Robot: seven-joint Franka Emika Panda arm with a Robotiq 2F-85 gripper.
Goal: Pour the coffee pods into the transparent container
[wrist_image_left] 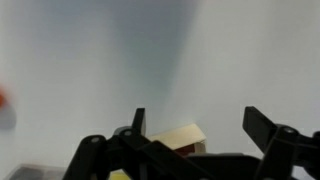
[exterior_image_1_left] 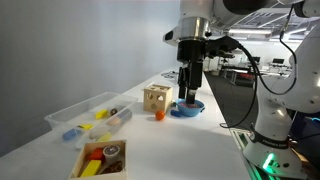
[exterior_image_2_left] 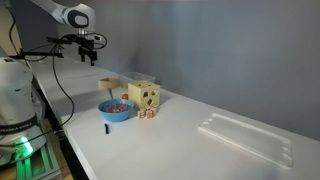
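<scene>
The wooden box's short side point(exterior_image_1_left: 125, 149) point(wrist_image_left: 176, 137) nearest the robot base, beside the brown coffee pods, is my gripper's next stop, and I will close it on that side's rim there.
A coffee pod and small yellow, red and brown pieces lie in a light wooden box point(exterior_image_1_left: 116, 166) at the near end of the table in an exterior view. The transparent container point(exterior_image_1_left: 70, 113) sits just behind it with a few yellow and blue pieces inside. It also shows faintly in an exterior view point(exterior_image_2_left: 245, 135). My gripper point(exterior_image_1_left: 190, 90) hangs open and empty above the table, close to the wooden box. It shows in both exterior views point(exterior_image_2_left: 90, 52). In the wrist view its fingers point(wrist_image_left: 200, 135) are spread wide, with a pale wooden piece point(wrist_image_left: 180, 136) below.
A wooden cube with holes point(exterior_image_1_left: 155, 97) stands beside the bowl, with a small orange piece point(exterior_image_1_left: 158, 115) in front of it. In an exterior view the bowl point(exterior_image_2_left: 117, 108), the cube point(exterior_image_2_left: 145, 95) and a pale wooden piece point(exterior_image_2_left: 108, 84) cluster near the robot base.
</scene>
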